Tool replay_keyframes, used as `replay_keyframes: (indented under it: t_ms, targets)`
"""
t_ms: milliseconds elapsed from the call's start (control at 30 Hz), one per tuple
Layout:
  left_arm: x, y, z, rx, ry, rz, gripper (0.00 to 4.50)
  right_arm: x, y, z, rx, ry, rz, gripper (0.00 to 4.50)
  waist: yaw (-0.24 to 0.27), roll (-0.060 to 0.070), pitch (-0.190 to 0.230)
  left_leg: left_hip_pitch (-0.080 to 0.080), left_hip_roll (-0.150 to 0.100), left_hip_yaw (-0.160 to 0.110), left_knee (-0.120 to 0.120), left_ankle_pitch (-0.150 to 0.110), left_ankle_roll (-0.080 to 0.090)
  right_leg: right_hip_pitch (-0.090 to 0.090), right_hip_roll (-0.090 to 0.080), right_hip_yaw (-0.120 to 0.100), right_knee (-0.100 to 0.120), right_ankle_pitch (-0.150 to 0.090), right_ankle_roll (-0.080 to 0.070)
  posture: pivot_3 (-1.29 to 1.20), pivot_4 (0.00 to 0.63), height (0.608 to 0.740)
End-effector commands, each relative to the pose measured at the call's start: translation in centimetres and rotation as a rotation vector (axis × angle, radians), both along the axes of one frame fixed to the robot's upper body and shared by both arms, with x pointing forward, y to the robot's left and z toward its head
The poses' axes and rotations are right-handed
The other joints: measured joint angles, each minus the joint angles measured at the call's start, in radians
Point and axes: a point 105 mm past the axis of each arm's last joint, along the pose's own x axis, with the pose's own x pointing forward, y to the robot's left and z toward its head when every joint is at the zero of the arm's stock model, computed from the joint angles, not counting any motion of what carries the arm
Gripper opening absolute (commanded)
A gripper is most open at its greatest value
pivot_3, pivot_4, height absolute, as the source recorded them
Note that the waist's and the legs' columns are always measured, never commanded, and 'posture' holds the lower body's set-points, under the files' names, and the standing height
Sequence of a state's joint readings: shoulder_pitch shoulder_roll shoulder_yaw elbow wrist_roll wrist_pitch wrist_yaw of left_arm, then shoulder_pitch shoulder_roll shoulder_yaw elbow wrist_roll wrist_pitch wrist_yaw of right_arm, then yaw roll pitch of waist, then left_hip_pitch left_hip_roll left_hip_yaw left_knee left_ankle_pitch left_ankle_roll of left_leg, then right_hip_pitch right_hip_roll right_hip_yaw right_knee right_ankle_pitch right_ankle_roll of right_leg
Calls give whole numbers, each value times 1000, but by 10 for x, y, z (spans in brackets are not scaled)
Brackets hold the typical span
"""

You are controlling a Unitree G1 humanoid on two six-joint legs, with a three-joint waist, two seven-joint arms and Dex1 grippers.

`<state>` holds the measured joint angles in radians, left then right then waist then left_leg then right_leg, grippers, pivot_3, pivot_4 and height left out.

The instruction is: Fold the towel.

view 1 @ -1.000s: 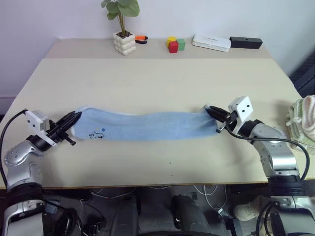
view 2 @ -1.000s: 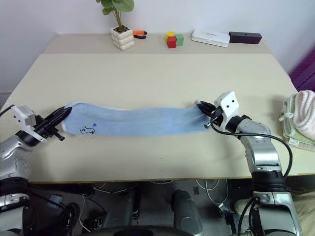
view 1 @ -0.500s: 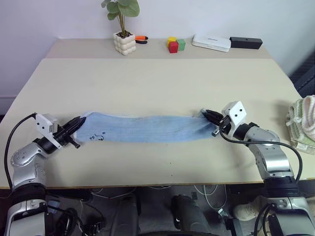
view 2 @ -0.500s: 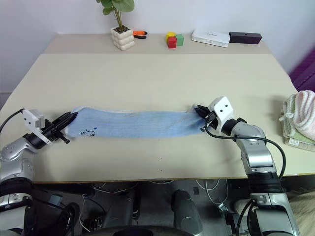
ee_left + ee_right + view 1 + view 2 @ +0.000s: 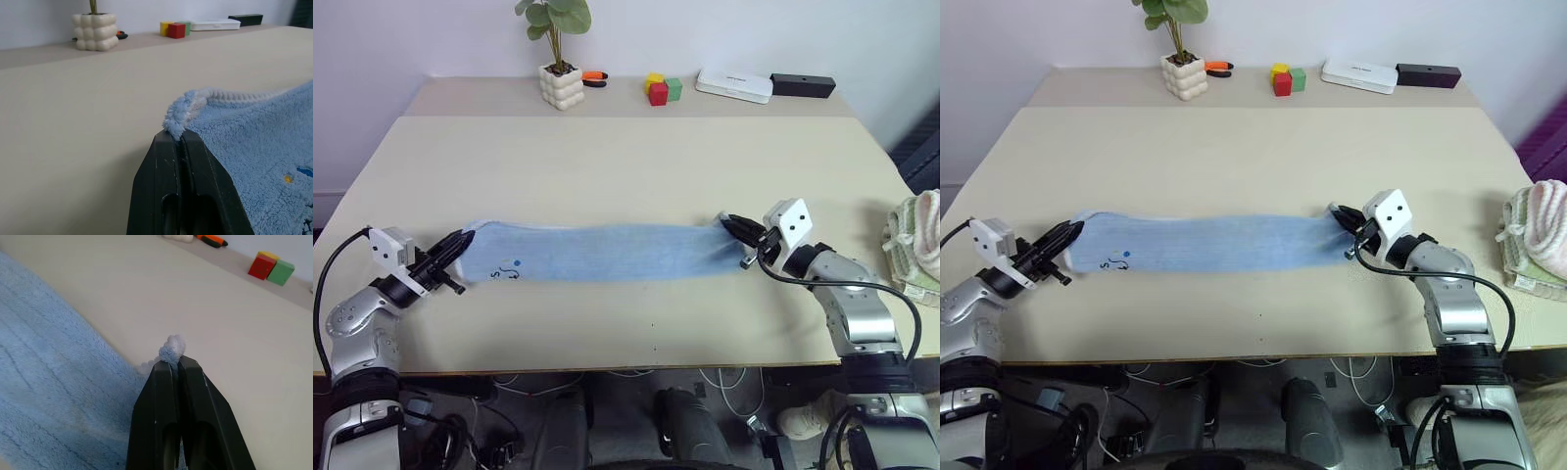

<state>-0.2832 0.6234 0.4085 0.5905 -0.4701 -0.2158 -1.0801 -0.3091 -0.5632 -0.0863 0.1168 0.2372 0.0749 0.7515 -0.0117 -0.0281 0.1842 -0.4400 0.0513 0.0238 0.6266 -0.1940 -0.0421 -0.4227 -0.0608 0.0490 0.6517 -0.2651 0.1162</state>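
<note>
My left gripper is to release the light blue towel's corner. It will do so on the beige table [image 5: 487, 234] just past the small dark printed mark. The towel now lies stretched across the near table.
The light blue towel [image 5: 607, 253] lies stretched in a long strip across the near part of the beige table [image 5: 626, 166], with a small dark printed mark [image 5: 506, 271] near its left end. My left gripper [image 5: 463, 239] is shut on the towel's left corner, and a tuft of pale hem pokes out between its black fingers [image 5: 168, 156]. At the other end my right gripper [image 5: 730, 223] is shut on the right corner, where a small tuft of cloth [image 5: 172, 346] sticks up above the fingertips [image 5: 193, 377].
A folded cream and pale green towel stack [image 5: 918, 243] sits at the table's right edge. Along the far edge stand a potted plant [image 5: 558, 59], an orange and black tool [image 5: 594, 76], coloured blocks [image 5: 660, 88], a white box [image 5: 734, 84] and a black box [image 5: 802, 85].
The towel hung stretched with a slight sag, then both ends drew inward a little, and now it is pulled out again, straighter and flatter. Both grippers stayed shut on its corners.
</note>
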Motion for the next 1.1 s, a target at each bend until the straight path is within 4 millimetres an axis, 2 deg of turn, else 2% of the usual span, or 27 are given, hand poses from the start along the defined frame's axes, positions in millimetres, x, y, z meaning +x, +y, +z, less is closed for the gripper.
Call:
replay_keyframes:
  t_ms: [33, 533, 667, 733, 767, 800, 900, 1033, 1100]
  targets:
    - [-1, 3, 6, 12, -31, 16, 0, 0, 2, 11, 1, -53, 0, 30, 0, 0, 0, 0, 0, 0, 0, 0, 0, 0, 0, 0, 0, 0, 0, 0, 150, 740]
    - [8, 7, 4, -17, -38, 58, 0, 9, 2, 14, 21, -82, -57, 30, 0, 0, 0, 0, 0, 0, 0, 0, 0, 0, 0, 0, 0, 0, 0, 0, 150, 740]
    - [10, 4, -5, -56, 28, 35, 0, 8, 4, 6, 13, -55, -45, 30, 0, 0, 0, 0, 0, 0, 0, 0, 0, 0, 0, 0, 0, 0, 0, 0, 150, 740]
    - [10, 3, -13, -122, 92, 11, 0, 5, 7, -4, 49, 33, -9, 30, -1, 0, 0, 0, 0, 0, 0, 0, 0, 0, 0, 0, 0, 0, 0, 0, 150, 740]
    - [10, 3, -14, -137, 106, 7, 618, 4, 8, -6, 55, 59, 3, 0, -1, 0, 0, 0, 0, 0, 0, 0, 0, 0, 0, 0, 1, 0, 0, 0, 150, 740]
    - [9, 2, -14, -133, 106, -4, 946, 3, 8, -8, 46, 69, 8, 286, -1, 0, 0, 0, 0, 0, 0, 0, 0, 0, 0, 0, 1, 0, 0, 0, 150, 740]
    - [8, 4, -15, -88, 95, 18, 2336, 1, 7, -7, 54, 86, 12, 1336, -1, 0, 0, 0, 0, 0, 1, 0, 0, 0, 0, 0, 1, 0, 0, 0, 150, 740]
    - [8, 11, -11, -77, 78, 45, 4391, 3, 2, -4, 23, 69, -1, 3404, 0, 0, 0, 0, 0, 0, 1, 0, 0, 0, 0, 0, 1, 0, 0, 0, 150, 740]
    - [6, 13, -8, -84, 74, 41, 4500, 4, -3, 0, 7, 61, -7, 4338, 0, 0, 0, 0, 0, 0, 1, 0, 0, 0, 0, 0, 1, 0, 0, 0, 150, 740]
